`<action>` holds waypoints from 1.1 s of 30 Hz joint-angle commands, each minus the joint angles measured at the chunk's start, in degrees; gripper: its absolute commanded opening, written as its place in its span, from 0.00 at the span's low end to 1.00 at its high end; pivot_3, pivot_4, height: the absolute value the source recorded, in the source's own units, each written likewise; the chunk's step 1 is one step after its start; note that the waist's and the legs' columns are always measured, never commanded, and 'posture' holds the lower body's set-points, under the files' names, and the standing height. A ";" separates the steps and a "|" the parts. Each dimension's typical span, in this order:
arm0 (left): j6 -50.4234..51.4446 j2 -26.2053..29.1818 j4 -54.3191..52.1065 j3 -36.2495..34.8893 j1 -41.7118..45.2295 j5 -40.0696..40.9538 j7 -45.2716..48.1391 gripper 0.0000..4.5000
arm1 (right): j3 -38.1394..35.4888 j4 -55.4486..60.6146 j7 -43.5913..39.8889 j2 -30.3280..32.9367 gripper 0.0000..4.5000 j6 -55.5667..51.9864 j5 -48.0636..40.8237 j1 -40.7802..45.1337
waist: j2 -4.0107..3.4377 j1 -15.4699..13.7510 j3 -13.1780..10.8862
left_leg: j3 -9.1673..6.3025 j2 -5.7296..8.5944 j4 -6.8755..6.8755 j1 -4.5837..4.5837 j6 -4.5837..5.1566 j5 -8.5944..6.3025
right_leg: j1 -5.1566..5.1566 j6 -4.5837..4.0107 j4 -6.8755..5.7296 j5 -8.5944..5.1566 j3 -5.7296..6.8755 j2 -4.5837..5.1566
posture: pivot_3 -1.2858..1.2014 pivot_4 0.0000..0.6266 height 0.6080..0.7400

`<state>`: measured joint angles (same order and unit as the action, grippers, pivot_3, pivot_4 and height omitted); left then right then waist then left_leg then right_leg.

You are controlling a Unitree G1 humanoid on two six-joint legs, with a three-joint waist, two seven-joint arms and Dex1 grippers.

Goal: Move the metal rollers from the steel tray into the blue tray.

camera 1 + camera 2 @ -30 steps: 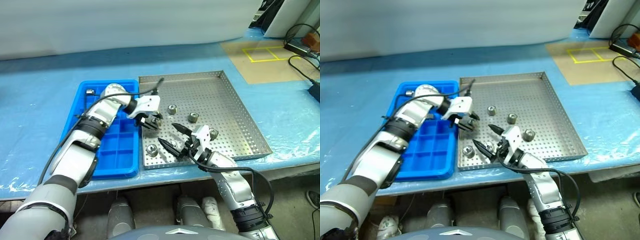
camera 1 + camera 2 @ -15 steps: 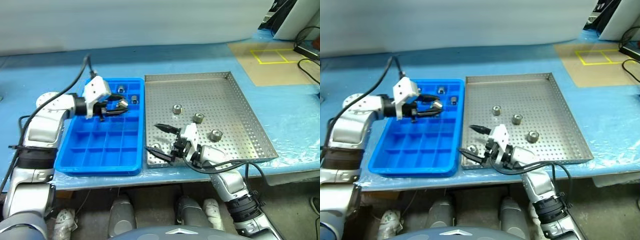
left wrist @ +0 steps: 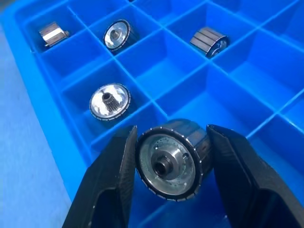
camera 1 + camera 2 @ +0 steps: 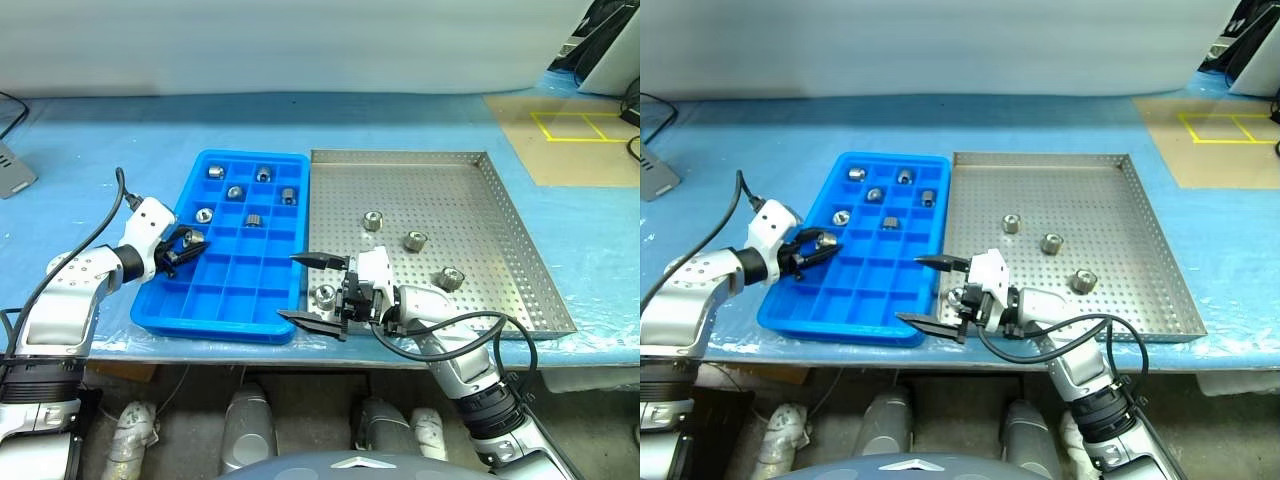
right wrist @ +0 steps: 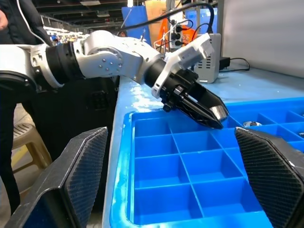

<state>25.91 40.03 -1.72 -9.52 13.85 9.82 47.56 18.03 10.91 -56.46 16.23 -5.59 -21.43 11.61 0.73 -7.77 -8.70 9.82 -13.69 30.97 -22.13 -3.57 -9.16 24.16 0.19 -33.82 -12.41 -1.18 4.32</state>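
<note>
The metal roller will leave my left gripper in an empty front-half compartment (image 4: 190, 262) along the blue tray's outer side.
The blue tray (image 4: 215, 325) lies left of the steel tray (image 4: 400, 156). Several metal rollers sit in the blue tray's far compartments, one of them (image 4: 263, 174) near the back. Several more lie on the steel tray, including one (image 4: 416, 240) mid-tray and one (image 4: 324, 294) near its front left corner. My left gripper (image 4: 186, 243) hangs over the blue tray's left side, shut on a roller (image 3: 173, 159). My right gripper (image 4: 312, 292) points left over the steel tray's front left corner, open wide around the corner roller without touching it.
Blue plastic sheeting (image 4: 90, 140) covers the table, whose front edge runs just below both trays. A brown board with yellow tape (image 4: 585, 125) lies at the far right. A grey device (image 4: 10, 170) sits far left. A person in dark clothes (image 5: 12, 33) stands on my side of the table, to the left.
My left gripper has carried a roller leftwards from the steel tray across to the blue tray's left side. The right gripper stayed open and swung a little to the left. The camera has turned left.
</note>
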 commanded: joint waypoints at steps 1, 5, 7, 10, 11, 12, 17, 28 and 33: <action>1.39 1.39 -2.19 -1.16 -2.20 0.60 -0.95 0.51 | -1.53 -0.65 0.38 0.21 1.00 0.94 -0.03 0.83 | 0.01 0.18 0.01 | 0.00 0.00 0.00 0.02 -0.10 0.06 | 0.00 0.00 0.00 0.00 -0.01 -0.01 | 0.61 0.24 1.00; 2.33 2.87 -3.88 -1.03 -4.57 1.50 -0.33 0.51 | -1.53 -1.41 0.80 -0.19 1.00 1.77 0.44 0.60 | 0.01 0.66 0.02 | 0.00 0.01 -0.01 0.04 -0.13 0.07 | 0.01 0.00 0.02 0.00 -0.04 -0.02 | 0.61 0.24 1.00; 2.83 3.77 -4.41 -2.10 -5.25 2.61 0.06 0.51 | -1.62 -1.32 1.02 -0.25 1.00 1.95 0.65 0.37 | 0.01 0.74 0.02 | 0.00 0.00 -0.02 0.04 -0.14 0.08 | 0.02 0.00 0.01 0.00 -0.04 -0.04 | 0.60 0.24 1.00; 3.23 4.70 -6.80 -5.27 -6.08 6.59 1.93 0.51 | -1.59 -1.25 1.52 -0.35 1.00 1.90 1.04 0.05 | 0.02 0.80 0.02 | 0.01 0.00 -0.02 0.05 -0.14 0.08 | 0.03 0.00 0.01 0.00 -0.06 -0.05 | 0.60 0.24 1.00; 3.44 5.25 -7.37 -5.85 -6.37 7.48 2.56 0.51 | -1.49 -1.39 1.75 -0.39 1.00 1.93 1.22 0.01 | 0.01 0.72 0.02 | 0.01 0.00 -0.02 0.04 -0.14 0.08 | 0.03 0.00 0.01 0.00 -0.06 -0.05 | 0.60 0.24 1.00; 3.33 5.96 -7.59 -5.96 -6.66 7.69 3.05 0.51 | -1.37 -1.67 1.99 -0.49 1.00 2.03 1.43 0.01 | 0.02 0.65 0.01 | 0.01 0.00 -0.02 0.03 -0.14 0.08 | 0.03 0.00 0.01 -0.01 -0.04 -0.05 | 0.60 0.24 1.00; 2.47 8.57 -6.29 -4.80 -7.50 6.58 3.56 0.51 | -0.93 -3.05 2.36 -1.02 1.00 2.70 2.35 0.08 | 0.05 0.44 0.02 | 0.00 -0.01 0.01 0.03 -0.14 0.08 | 0.00 -0.01 -0.04 -0.01 -0.02 -0.02 | 0.60 0.24 1.00; 0.94 8.51 -4.28 -1.28 -7.39 4.77 3.48 0.56 | -0.93 -4.92 2.87 -2.04 1.00 3.64 3.42 0.58 | 0.07 0.55 0.04 | 0.00 0.00 0.03 0.08 -0.19 0.12 | 0.00 -0.01 -0.12 0.00 -0.03 -0.03 | 0.60 0.24 1.00; 2.89 8.86 -4.97 -1.54 -6.23 7.13 5.25 0.85 | -1.24 -5.45 3.07 -2.34 1.00 3.85 3.58 0.71 | 0.07 0.56 0.04 | 0.00 0.00 0.03 0.14 -0.18 0.12 | -0.01 -0.01 -0.21 -0.01 -0.05 -0.03 | 0.59 0.24 1.00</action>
<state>27.63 47.81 -6.15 -10.76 6.88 15.72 51.96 17.14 4.93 -53.59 14.21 -2.95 -17.70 11.74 0.80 -7.21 -8.66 9.82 -13.69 31.00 -21.98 -3.76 -9.03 24.15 0.18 -34.07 -12.42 -1.23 4.29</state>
